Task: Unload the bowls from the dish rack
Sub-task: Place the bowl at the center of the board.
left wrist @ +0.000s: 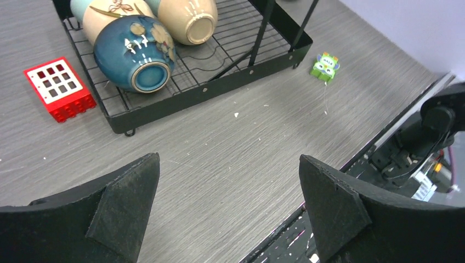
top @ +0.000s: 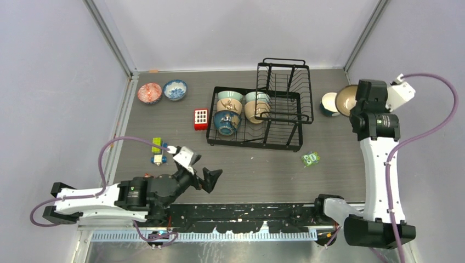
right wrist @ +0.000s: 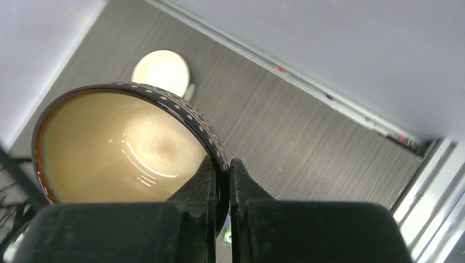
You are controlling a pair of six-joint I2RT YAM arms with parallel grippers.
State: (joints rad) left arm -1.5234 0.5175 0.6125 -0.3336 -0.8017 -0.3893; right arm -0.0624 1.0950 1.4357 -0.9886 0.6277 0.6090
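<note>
Next, my right gripper sets the brown dotted bowl down on the table (top: 338, 129) (right wrist: 225, 107), just in front of the bowl that is standing there.
The black wire dish rack (top: 257, 143) stands mid-table with several bowls lying on their sides in it: a dark blue one (top: 226, 122), tan ones (top: 253, 111) and pale green ones (top: 230, 96). In the left wrist view the dark blue bowl (left wrist: 134, 60) and a tan bowl (left wrist: 186, 19) lie in the rack (left wrist: 181, 96). My left gripper (top: 211, 178) (left wrist: 227, 159) hovers open and empty over the near table. My right gripper (top: 355, 104) (right wrist: 222, 164) is shut on the rim of a brown dotted bowl (right wrist: 120, 148) (top: 346, 99), held above the far right table beside a dark teal bowl (top: 329, 104) standing there.
A red patterned bowl (top: 149, 92) and a blue-and-white bowl (top: 175, 89) sit at the far left. A red block (top: 201, 119) (left wrist: 57, 87) lies left of the rack, small toy blocks (top: 158, 150) near my left arm, and a green toy (top: 311, 159) (left wrist: 325, 66) in front of the rack.
</note>
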